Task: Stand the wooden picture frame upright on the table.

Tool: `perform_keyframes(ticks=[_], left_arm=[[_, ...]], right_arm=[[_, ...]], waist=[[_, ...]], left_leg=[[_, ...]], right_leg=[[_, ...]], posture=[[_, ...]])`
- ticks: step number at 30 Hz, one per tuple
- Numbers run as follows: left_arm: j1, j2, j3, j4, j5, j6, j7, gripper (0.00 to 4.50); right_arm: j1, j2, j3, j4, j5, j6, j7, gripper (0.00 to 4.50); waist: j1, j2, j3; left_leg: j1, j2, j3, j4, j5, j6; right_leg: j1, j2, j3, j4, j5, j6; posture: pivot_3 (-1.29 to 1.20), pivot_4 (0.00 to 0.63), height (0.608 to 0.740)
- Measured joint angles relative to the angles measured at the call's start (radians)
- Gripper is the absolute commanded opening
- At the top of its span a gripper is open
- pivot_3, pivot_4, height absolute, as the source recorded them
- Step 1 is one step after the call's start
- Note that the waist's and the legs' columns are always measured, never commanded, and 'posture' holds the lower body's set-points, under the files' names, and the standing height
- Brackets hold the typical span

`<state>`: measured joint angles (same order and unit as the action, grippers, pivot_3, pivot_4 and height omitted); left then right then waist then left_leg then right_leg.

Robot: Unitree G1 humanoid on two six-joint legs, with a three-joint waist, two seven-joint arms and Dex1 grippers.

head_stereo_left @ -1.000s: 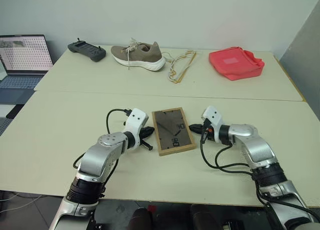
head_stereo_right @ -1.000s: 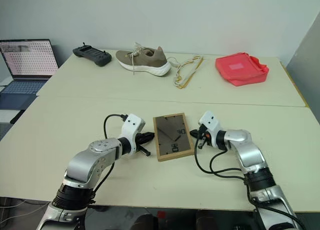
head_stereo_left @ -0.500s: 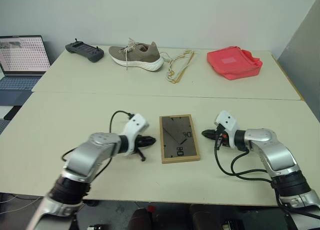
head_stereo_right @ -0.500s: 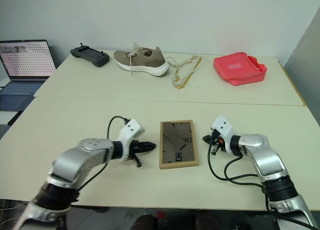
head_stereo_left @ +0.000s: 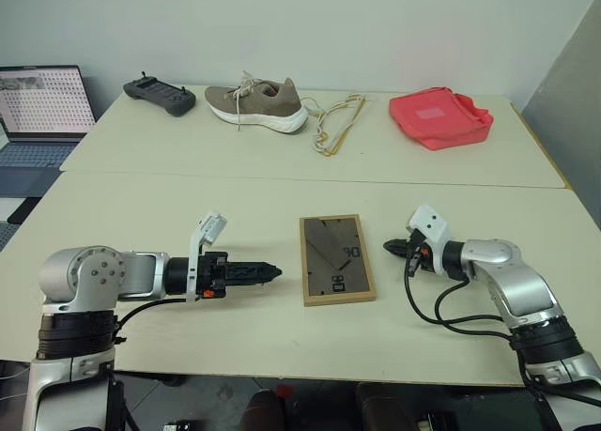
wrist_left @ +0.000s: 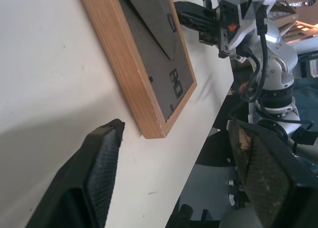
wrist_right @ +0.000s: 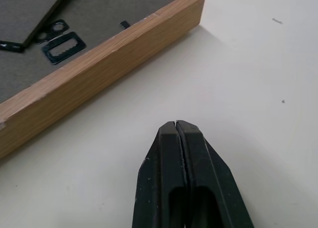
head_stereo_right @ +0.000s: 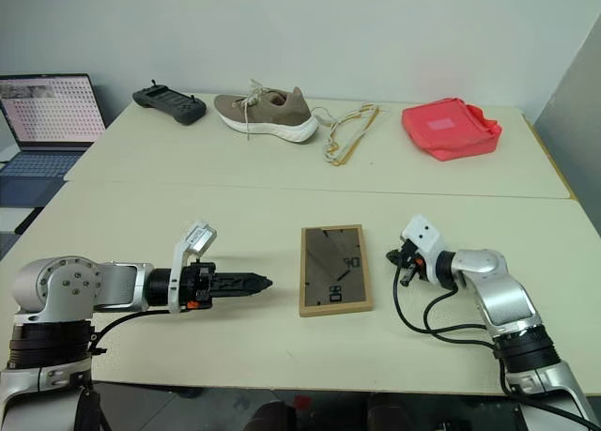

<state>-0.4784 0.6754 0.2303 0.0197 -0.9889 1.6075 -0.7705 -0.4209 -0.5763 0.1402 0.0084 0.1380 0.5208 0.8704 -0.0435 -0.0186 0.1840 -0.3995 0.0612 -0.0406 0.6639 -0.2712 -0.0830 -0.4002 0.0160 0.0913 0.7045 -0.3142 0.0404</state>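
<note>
The stand lies folded against the frame's backing, so my left gripper needs to grab the frame's wooden edge (head_stereo_left: 306, 277) and lift it while my right gripper opens the stand.
The wooden picture frame (head_stereo_left: 336, 259) lies flat on the near table (head_stereo_left: 141, 215) with its dark backing and folded stand facing up. My left gripper (head_stereo_left: 268, 271) hangs low over the table to the frame's left and points at its left edge, a short gap away. In the left wrist view its fingers (wrist_left: 99, 158) stand wide apart, open and empty, with the frame's corner (wrist_left: 149, 123) just ahead. My right gripper (head_stereo_left: 390, 248) is shut and empty just right of the frame, tips (wrist_right: 176, 124) close to the wooden edge (wrist_right: 99, 64) without touching it.
On the far table sit a brown shoe (head_stereo_left: 258, 105), a yellowish cord (head_stereo_left: 338, 123), a red bag (head_stereo_left: 439, 116) and a black controller (head_stereo_left: 160, 95). An open laptop (head_stereo_left: 42, 102) stands at the far left. A seam separates the two tabletops.
My left arm has drawn back to the left away from the frame, its wrist has rolled and its gripper has opened. The right gripper backed off the frame's right edge, then held still.
</note>
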Motion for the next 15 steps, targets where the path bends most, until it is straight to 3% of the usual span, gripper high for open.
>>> perform_keyframes(ticks=[2, 15], left_arm=[[0.001, -0.031, 0.000, 0.018, -0.011, 0.000, 0.039, 4.50], [0.044, -0.283, 0.020, 0.013, -0.034, -0.009, 0.232, 4.50]], right_arm=[[0.011, 0.007, 0.002, -0.024, 0.001, 0.013, -0.003, 0.00], [0.007, 0.209, 0.098, -0.100, 0.000, 0.101, -0.108, 0.00]], waist=[[0.000, 0.000, 0.000], [0.002, 0.002, -0.003]], left_leg=[[0.000, 0.000, 0.000, 0.000, 0.000, 0.000], [0.002, -0.001, 0.001, 0.001, 0.000, -0.001]], right_leg=[[0.000, 0.000, 0.000, 0.000, 0.000, 0.000], [0.002, -0.001, 0.001, 0.002, 0.000, 0.000]], posture=[[0.00, 0.150, 0.740], [0.00, 0.150, 0.740]])
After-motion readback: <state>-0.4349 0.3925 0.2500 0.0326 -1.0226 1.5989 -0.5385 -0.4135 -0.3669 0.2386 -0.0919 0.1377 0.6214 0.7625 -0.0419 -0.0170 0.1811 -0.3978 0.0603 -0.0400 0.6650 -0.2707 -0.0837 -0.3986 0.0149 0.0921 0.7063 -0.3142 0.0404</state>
